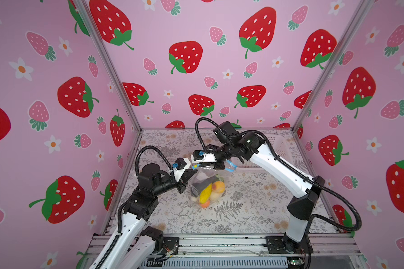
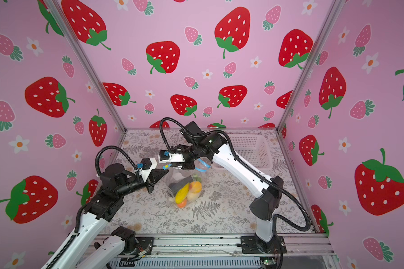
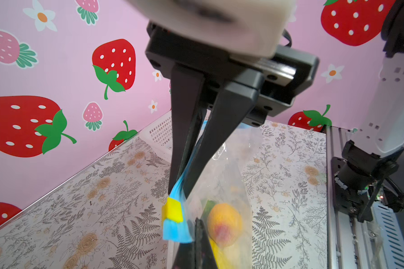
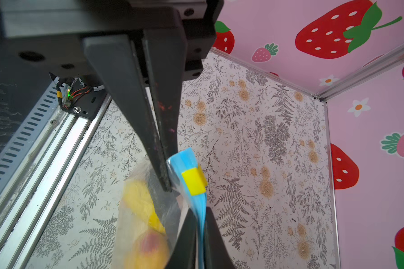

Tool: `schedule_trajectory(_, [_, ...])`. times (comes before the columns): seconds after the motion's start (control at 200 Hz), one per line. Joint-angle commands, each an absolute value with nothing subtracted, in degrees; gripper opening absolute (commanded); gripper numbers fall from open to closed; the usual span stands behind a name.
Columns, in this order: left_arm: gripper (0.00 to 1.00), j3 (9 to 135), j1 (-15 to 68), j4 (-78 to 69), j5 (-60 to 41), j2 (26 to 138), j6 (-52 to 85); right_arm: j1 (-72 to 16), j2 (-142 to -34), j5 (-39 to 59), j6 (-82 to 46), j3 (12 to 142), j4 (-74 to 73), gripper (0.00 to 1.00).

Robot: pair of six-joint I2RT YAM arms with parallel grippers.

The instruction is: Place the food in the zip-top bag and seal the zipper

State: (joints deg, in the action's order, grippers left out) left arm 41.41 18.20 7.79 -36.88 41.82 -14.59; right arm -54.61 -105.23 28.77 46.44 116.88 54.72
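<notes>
The robot's right gripper pinches the light-blue zipper behind the yellow slider, so it should open and take the slider itself (image 4: 194, 181) while the left gripper steadies the zipper's end.
The clear zip-top bag (image 1: 202, 178) stands on the mat, its top held up between both grippers. Inside it lies the food: a yellow piece (image 1: 205, 193), a peach-coloured one (image 1: 218, 187), an orange one (image 1: 205, 204) and a dark one (image 1: 197, 187). My right gripper (image 4: 201, 215) is shut on the light-blue zipper (image 4: 202, 205), just behind the yellow slider (image 4: 194, 181). My left gripper (image 3: 197, 224) is shut on the bag's clear edge beside that slider (image 3: 172, 210). In both top views the two grippers' tips nearly meet at the slider (image 1: 195, 166) (image 2: 166, 167). The far end of the zipper (image 1: 231, 166) loops out behind the right gripper.
A white perforated basket (image 1: 279, 149) (image 2: 252, 149) stands at the back right of the floral mat, partly behind the right arm. Strawberry-print walls close in three sides. An aluminium rail (image 1: 219, 242) with the arm bases runs along the front edge.
</notes>
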Motion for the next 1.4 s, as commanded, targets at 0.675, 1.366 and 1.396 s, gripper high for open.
schedule_trajectory(0.675, [0.0,50.3,23.1,9.3,-33.7,47.1,-21.2,-53.0,-96.4,31.7,44.9,106.7,48.1,0.53])
schedule_trajectory(1.366, [0.0,52.9,24.9,14.3,-29.2,49.2,-30.8,-52.6,-99.2,31.6,46.9,116.0,60.6,0.29])
schedule_trajectory(1.396, [0.0,52.7,25.0,14.0,-28.9,49.0,-30.8,-52.8,-98.7,31.6,46.8,115.3,60.1,0.29])
